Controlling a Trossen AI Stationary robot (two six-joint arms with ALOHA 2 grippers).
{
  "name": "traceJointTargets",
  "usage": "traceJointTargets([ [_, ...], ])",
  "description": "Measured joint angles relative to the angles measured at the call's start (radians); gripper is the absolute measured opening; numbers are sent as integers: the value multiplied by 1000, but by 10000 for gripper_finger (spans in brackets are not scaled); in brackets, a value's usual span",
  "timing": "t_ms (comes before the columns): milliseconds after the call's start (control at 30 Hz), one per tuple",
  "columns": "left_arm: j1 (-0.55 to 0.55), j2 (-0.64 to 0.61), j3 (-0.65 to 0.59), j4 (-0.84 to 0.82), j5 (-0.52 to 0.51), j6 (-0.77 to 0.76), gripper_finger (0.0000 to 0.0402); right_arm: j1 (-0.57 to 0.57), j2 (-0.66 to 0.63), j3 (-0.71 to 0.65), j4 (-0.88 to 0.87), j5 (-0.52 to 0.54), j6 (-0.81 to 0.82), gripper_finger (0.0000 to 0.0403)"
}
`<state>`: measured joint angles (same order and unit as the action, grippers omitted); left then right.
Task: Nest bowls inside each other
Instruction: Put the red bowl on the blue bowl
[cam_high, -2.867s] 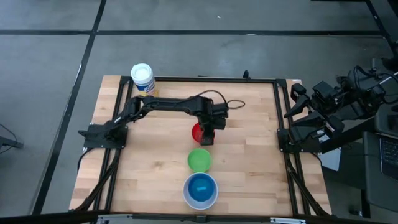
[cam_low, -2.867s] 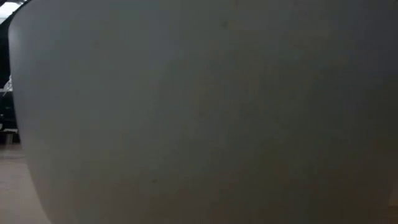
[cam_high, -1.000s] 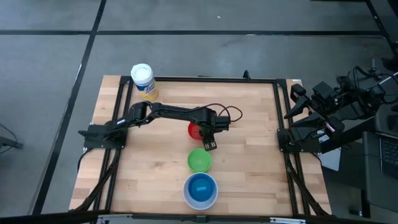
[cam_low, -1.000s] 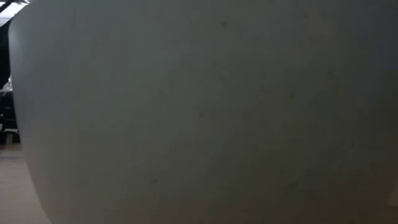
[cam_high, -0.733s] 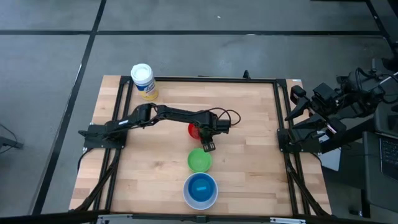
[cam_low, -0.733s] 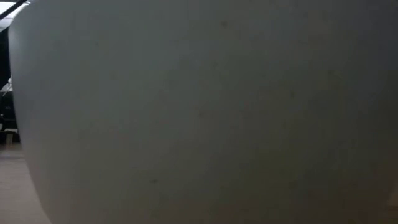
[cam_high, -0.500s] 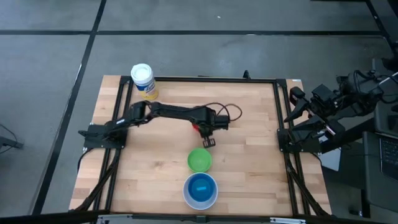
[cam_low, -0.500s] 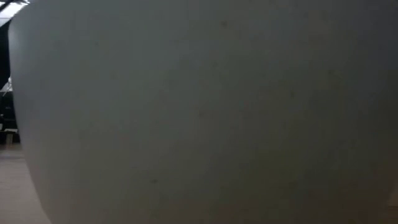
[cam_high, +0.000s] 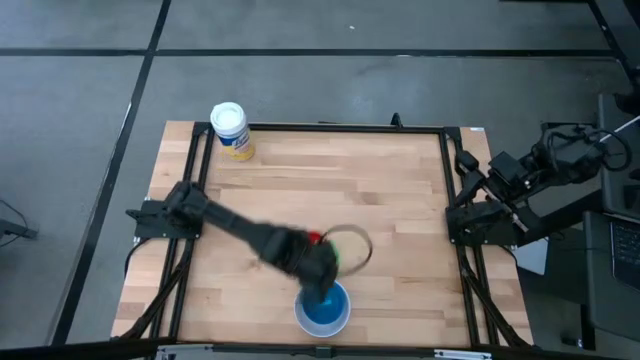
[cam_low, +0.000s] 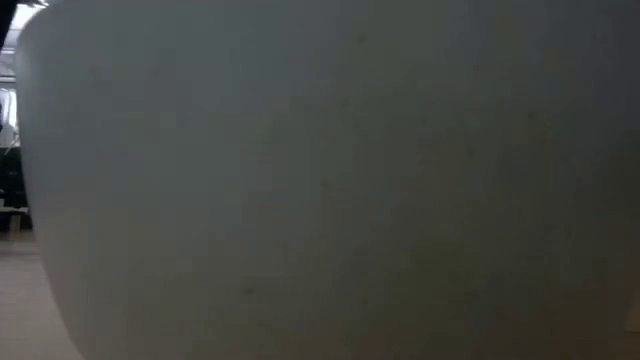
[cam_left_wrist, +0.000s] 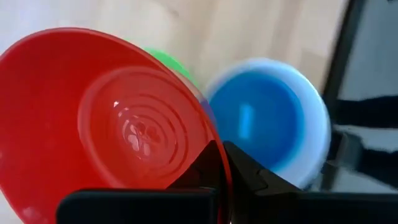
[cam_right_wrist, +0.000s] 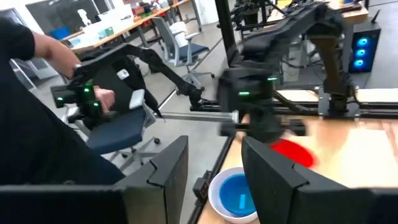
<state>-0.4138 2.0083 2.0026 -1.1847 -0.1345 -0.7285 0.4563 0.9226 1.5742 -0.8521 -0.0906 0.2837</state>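
I need to use my left gripper to set the red bowl down inside the blue bowl nested in the white bowl (cam_high: 324, 300) (cam_left_wrist: 256, 121). The red bowl is now in the air above the table.
My left gripper (cam_left_wrist: 222, 149) is shut on a red bowl (cam_left_wrist: 106, 124) and carries it in the air above the near middle of the table (cam_high: 400, 200). In the high view the arm blurs over the spot, and only a bit of the red bowl (cam_high: 315, 240) shows. A green bowl (cam_left_wrist: 166, 60) sits on the wood just beyond. A white bowl (cam_high: 323, 307) with a blue bowl (cam_left_wrist: 261, 118) nested inside stands at the near edge. Its wall (cam_low: 320, 180) fills the low view. My right gripper (cam_right_wrist: 214, 163) is open, raised off the table's right side. My left gripper pinches the red bowl's rim (cam_left_wrist: 219, 167), one finger inside the bowl (cam_left_wrist: 202, 165) and one outside (cam_left_wrist: 249, 171). The fingers slant steeply down from above. The bowl is lifted clear of the table and tilted, its hollow turned toward the wrist.
A white-lidded jar with a yellow label (cam_high: 230, 128) stands at the far left corner. A black frame rail (cam_high: 320, 128) borders the tabletop. In the right wrist view a person (cam_right_wrist: 37, 112) stands in the room beyond.
My left gripper has taken hold of the red bowl at mid-table, raised it off the wood and swung fast toward the near edge, past the green bowl and up to the white bowl. The green and white bowls have stayed put.
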Motion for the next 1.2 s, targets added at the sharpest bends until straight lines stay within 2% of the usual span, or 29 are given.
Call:
traceJointTargets([
  [133, -85, 41, 0, 22, 6, -45, 2, 0, 9, 0, 30, 30, -11, 153],
  [333, -113, 132, -1, 168, 43, 7, 2, 0, 12, 0, 80, 94, 5, 153],
  [600, -184, 175, -3, 218, -2, -2, 2, 0, 18, 0, 111, 103, 45, 153],
  [833, -178, 187, -1, 245, -49, -2, 2, 0, 50, 0, 120, 109, 38, 153],
  [1133, -172, 225, -1, 320, -26, 5, 2, 22, 69, 0, 120, 108, 38, 153],
  [1200, -173, 231, -1, 346, 16, 6, 4, 35, 66, 0, 119, 118, 38, 153],
])
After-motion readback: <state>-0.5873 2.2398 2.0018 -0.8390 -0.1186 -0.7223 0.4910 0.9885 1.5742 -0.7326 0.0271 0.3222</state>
